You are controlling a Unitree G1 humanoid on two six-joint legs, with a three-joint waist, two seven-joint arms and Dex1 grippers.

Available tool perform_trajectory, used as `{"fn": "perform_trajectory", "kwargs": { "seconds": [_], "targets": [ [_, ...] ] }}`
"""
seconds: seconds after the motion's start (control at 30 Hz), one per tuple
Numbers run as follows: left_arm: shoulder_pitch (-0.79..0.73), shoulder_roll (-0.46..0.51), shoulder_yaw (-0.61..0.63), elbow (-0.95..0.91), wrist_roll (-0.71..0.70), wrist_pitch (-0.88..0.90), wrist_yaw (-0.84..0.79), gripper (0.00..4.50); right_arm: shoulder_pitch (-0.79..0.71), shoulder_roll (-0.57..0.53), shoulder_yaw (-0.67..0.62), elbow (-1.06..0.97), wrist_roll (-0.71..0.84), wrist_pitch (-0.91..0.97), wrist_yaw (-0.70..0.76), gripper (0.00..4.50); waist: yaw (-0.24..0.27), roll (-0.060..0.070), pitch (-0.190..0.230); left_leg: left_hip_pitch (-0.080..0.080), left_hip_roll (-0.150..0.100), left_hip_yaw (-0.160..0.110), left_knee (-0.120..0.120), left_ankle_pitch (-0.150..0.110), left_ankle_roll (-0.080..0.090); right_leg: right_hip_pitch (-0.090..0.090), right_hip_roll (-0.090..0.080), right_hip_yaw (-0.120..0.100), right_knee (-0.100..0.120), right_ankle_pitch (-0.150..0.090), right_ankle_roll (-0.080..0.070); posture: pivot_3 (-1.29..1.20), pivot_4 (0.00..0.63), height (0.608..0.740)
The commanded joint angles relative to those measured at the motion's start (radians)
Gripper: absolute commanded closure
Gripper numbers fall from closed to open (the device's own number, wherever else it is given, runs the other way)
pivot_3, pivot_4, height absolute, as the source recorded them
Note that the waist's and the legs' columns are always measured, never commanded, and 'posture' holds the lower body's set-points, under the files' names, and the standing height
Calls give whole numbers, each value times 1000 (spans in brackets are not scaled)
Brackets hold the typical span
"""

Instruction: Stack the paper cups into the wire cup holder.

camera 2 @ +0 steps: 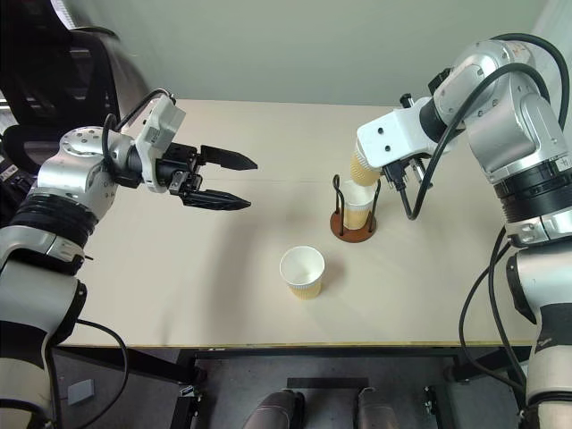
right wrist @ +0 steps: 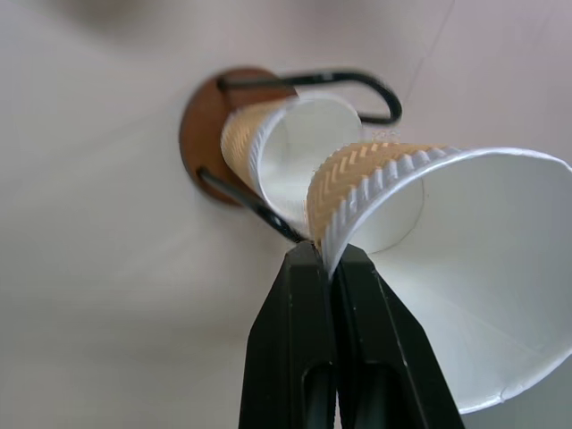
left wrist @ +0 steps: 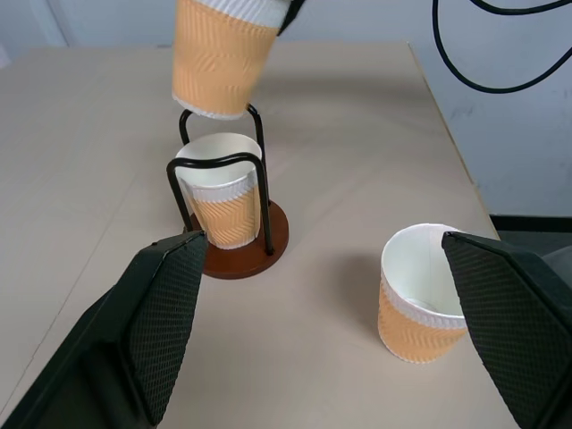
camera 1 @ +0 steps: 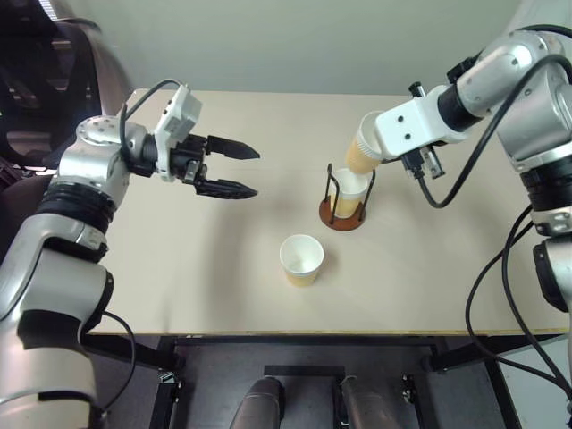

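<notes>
The robot's right gripper will release its paper cup inside the cup standing (camera 1: 349, 187) (right wrist: 302, 147) between the holder's black loops.
The wire cup holder (camera 1: 332, 217) stands right of the table's middle, with one paper cup (camera 1: 349, 186) upright between its black loops. My right gripper (right wrist: 328, 256) is shut on the rim of a second paper cup (camera 1: 363, 148). This cup hangs tilted just above the cup in the holder, its bottom close to the loops' tops. A third paper cup (camera 1: 301, 259) stands upright on the table in front of the holder and a little to its left. My left gripper (camera 1: 256, 172) hovers open and empty over the table's left half, pointing toward the holder.
The beige table (camera 1: 179, 277) has its front edge (camera 1: 295, 332) close to me and a grey wall behind it. A black chair (camera 2: 54, 54) stands at the back left. Black cables (camera 1: 483, 170) hang from my right arm beside the holder.
</notes>
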Motion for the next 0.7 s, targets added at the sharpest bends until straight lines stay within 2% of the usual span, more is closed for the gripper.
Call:
{"fn": "perform_trajectory", "kwargs": {
  "seconds": [0.03, 0.7],
  "targets": [
    [-4, 16, 39, -17, -11, -10, -29, 0, -28, 12, -18, -8, -10, -21, -2, 4482, -1, 0, 0, 0, 0, 0, 0, 0, 0, 0, 0, 0, 0, 0, 0, 0, 150, 740],
    [1, 23, 49, -50, -23, 1, -29, 0, 34, 60, -9, -39, -42, -39, -9, 4482, -3, 0, 0, 0, 0, 0, -1, 1, -1, 0, 0, -1, 1, 0, -1, 0, 150, 740]
  ]
}}
